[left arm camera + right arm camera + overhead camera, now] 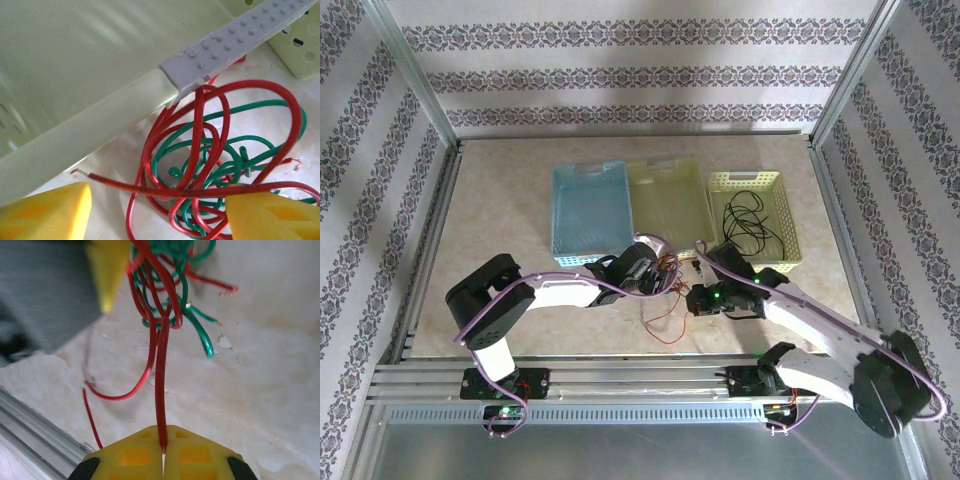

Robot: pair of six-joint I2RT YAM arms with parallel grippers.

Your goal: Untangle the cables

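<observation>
Next, my left gripper takes the piece of red cable across its fingers (pixel 145 190) while my right gripper pulls up, because the red cable's loops wind through the green cable.
A tangle of red cables (pixel 197 125) and green cables (pixel 265 105) lies on the table in front of the baskets, and it appears in the top view as a small knot (pixel 665 272) with red loops (pixel 665 322) trailing toward me. My left gripper (pixel 157 212) is open, its yellow fingertips (pixel 45 210) on either side of the tangle, with one red strand crossing the gap. My right gripper (pixel 163 450) is shut on a red cable (pixel 161 390) that runs up into the knot beside a green cable (pixel 197 325). A black cable (pixel 745 222) lies in the yellow basket.
Three baskets stand in a row behind the tangle: blue (pixel 588 168), pale green (pixel 665 165) and yellow (pixel 752 180). The pale green basket's wall (pixel 75 75) is close above my left fingers. A metal rail (pixel 30 420) runs along the near table edge.
</observation>
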